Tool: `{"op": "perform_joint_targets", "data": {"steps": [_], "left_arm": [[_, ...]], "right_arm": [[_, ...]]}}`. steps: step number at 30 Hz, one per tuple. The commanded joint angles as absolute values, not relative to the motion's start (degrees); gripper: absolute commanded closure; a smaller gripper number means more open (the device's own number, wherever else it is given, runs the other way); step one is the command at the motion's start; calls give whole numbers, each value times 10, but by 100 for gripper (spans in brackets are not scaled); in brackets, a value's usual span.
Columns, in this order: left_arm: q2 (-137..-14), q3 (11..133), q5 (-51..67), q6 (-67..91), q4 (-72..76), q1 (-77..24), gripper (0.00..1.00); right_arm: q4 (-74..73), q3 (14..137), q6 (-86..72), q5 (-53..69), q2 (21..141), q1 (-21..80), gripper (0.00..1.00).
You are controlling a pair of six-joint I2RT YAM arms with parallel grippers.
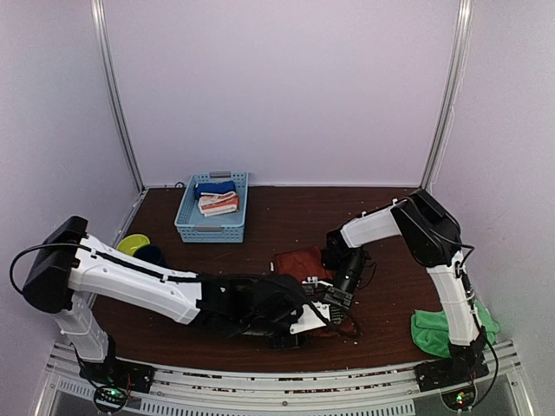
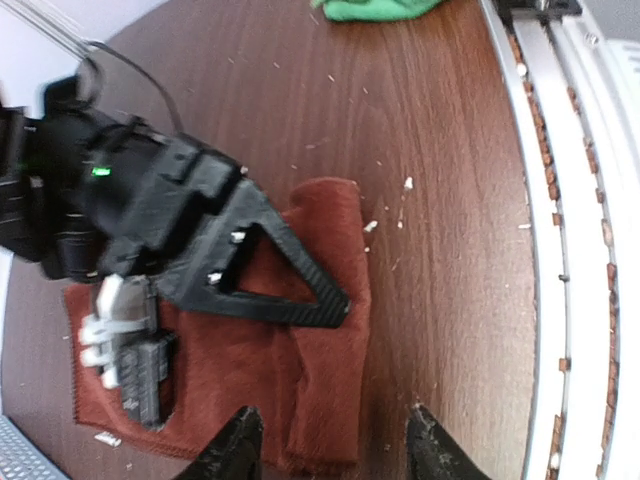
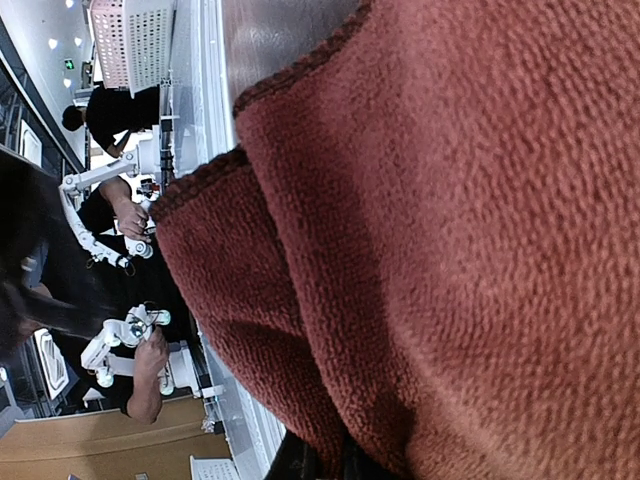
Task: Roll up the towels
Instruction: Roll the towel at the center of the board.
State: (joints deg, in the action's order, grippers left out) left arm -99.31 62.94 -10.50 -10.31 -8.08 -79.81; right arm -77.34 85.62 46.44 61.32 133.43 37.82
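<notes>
The robot's right gripper pinches the rust towel's fold mid-length, so next the left gripper pins one end of that towel before the right gripper takes its end (image 2: 334, 196) toward the green towel.
The rust towel (image 1: 299, 258) lies near the middle of the table, with a narrow fold along one edge (image 2: 320, 400). My left gripper (image 2: 335, 445) is open and straddles that folded edge, one fingertip (image 2: 240, 440) over the cloth and the other over bare wood. In the top view the left gripper (image 1: 299, 328) sits at the towel's near side. My right gripper (image 1: 340, 290) presses in from the right and is shut on the rust towel (image 3: 450, 200), which is pinched at its fingers (image 3: 335, 465). The green towel (image 1: 431, 334) lies crumpled by the right arm's base, also visible as a green towel (image 2: 375, 8).
A blue basket (image 1: 186, 227) at the back left holds a blue cloth (image 1: 214, 187) and a white-and-orange striped cloth (image 1: 218, 204). A yellow-green object (image 1: 132, 244) and a dark one sit behind the left arm. Small crumbs dot the wooden table (image 1: 286, 217).
</notes>
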Motion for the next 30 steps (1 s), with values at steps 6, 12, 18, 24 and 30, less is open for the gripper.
{"op": "perform_joint_targets", "data": {"steps": [6, 12, 18, 24, 30], "left_arm": [[-1124, 712, -161, -135, -88, -796, 47], [-1164, 728, -187, -138, -96, -796, 56], [-1175, 729, -187, -119, -107, -795, 86], [-1137, 695, -114, -71, -101, -774, 99], [-1121, 657, 60, -1, -76, -714, 100]], "right_arm": [[-773, 867, 469, 582, 1335, 378, 98], [-768, 856, 472, 584, 1330, 378, 98], [-766, 857, 469, 582, 1298, 378, 96], [-777, 901, 460, 548, 1166, 353, 67], [-716, 939, 380, 526, 1022, 287, 61]]}}
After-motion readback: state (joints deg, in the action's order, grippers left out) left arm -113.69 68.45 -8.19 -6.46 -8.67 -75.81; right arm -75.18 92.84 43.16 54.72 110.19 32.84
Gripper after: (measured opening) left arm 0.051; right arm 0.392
